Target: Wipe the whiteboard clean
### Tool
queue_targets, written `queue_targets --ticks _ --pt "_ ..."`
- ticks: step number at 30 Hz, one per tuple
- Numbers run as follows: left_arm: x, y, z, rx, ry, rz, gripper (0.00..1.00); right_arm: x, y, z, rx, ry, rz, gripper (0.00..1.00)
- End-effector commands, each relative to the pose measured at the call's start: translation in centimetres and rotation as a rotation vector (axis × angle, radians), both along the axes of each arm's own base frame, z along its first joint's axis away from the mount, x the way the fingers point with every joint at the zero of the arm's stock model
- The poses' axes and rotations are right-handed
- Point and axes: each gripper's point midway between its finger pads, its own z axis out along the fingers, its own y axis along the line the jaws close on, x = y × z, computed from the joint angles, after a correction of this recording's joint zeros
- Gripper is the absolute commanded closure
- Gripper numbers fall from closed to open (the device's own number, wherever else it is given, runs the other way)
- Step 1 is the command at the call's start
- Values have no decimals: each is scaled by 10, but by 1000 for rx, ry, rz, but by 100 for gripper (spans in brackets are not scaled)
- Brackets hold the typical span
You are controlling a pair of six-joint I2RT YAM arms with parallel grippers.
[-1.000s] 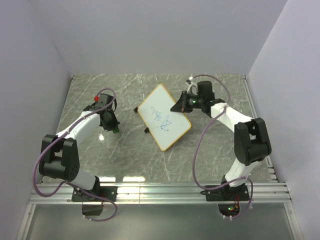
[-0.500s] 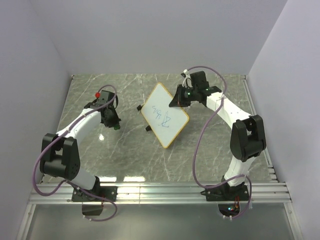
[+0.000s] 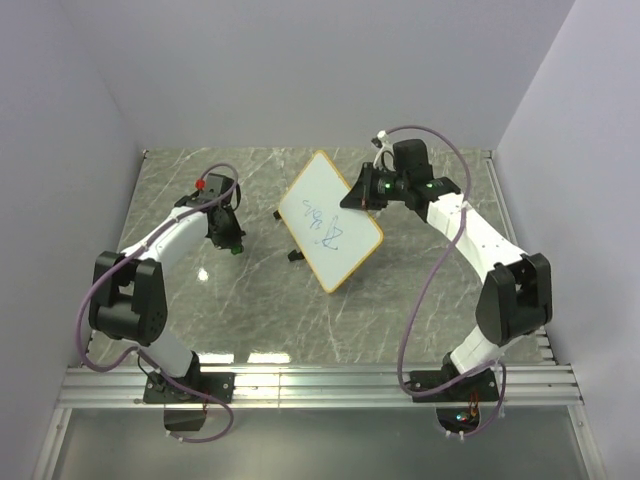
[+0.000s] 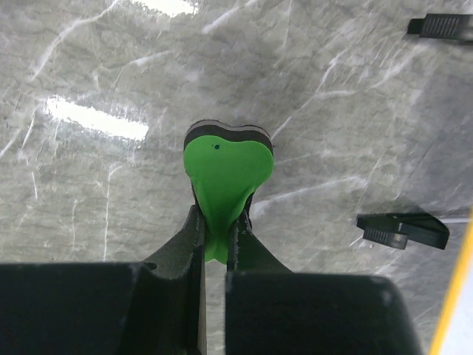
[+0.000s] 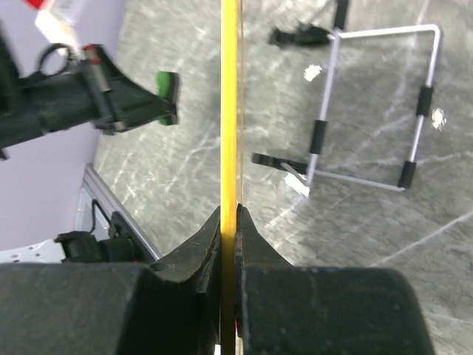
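Note:
My right gripper will release the whiteboard on the wire stand (image 3: 321, 213) (image 5: 325, 107), with the whiteboard's lower edge against the stand's black feet.
The whiteboard (image 3: 328, 219), white with an orange-tan frame and blue scribbles near its middle, is held tilted above the marble table. My right gripper (image 3: 358, 194) is shut on its upper right edge; the right wrist view shows the frame edge-on (image 5: 229, 111) between the fingers. My left gripper (image 3: 231, 246) is shut on the green and black eraser block (image 4: 225, 166), held over the table to the left of the board, apart from it. The eraser also shows in the right wrist view (image 5: 167, 83).
The board's wire stand with black feet (image 5: 369, 111) rests behind it on the table. Black feet (image 4: 403, 230) lie near the eraser. Walls close in on the left, back and right. An aluminium rail (image 3: 320, 385) runs along the near edge.
The right gripper has lifted and turned the board, shifting its top edge back. The left gripper has carried the eraser slightly right and back.

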Motion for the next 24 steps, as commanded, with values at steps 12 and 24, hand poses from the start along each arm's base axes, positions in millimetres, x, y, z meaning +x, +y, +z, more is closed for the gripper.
queue_targets --ticks 12,24 --pt "21 -8 29 16 -56 -40 100 66 1 69 47 -183 -111 100" --pt "16 -6 34 23 -61 -35 100 69 14 29 45 -85 -113 100"
